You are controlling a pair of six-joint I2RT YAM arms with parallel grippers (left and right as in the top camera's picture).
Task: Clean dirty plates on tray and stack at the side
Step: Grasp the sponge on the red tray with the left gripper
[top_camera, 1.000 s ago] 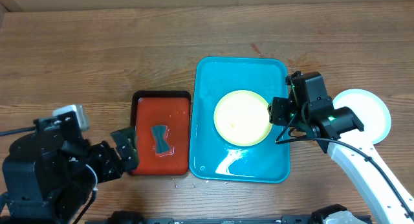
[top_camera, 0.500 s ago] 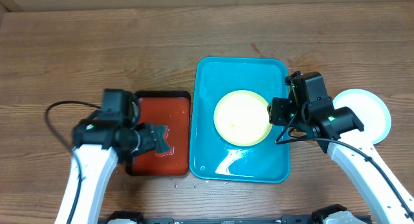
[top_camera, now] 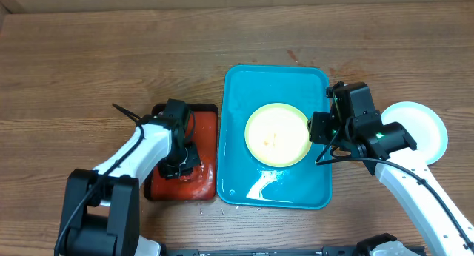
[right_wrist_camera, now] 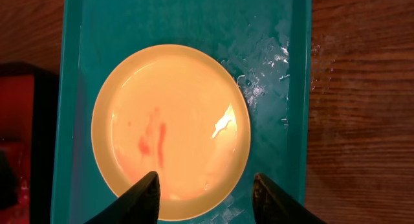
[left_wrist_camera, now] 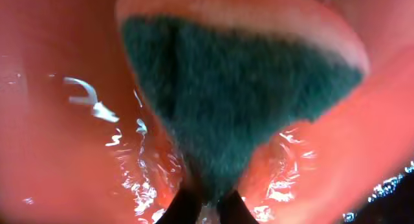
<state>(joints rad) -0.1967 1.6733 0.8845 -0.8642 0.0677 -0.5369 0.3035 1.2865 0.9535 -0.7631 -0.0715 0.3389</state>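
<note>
The green sponge's wide end tips up toward the wrist, so the robot's left gripper should open and take the sponge at its narrow waist point(left_wrist_camera: 217, 162) before it wipes the plate.
A pale yellow plate point(top_camera: 275, 134) with orange smears lies in the blue tray point(top_camera: 237, 93). In the right wrist view the plate point(right_wrist_camera: 171, 127) fills the middle of the tray point(right_wrist_camera: 278, 68). My right gripper point(top_camera: 320, 130) hovers open at the plate's right edge. Seen from the wrist, this gripper point(right_wrist_camera: 207, 198) has one finger over the plate and the other over the wet tray base. A white plate point(top_camera: 426, 130) rests on the wood tabletop at the right. My left gripper point(top_camera: 184, 161) is down in the red tray, shut on a green sponge point(left_wrist_camera: 239, 88).
The red tray point(top_camera: 204, 123) with a black rim stands just left of the blue tray, its base wet. My right arm crosses part of the white plate. Bare wood tabletop point(top_camera: 111, 49) stretches across the back and left.
My left arm has swung in from the left edge onto the red tray, and its gripper has shut on the sponge. The right arm and both plates have stayed put.
</note>
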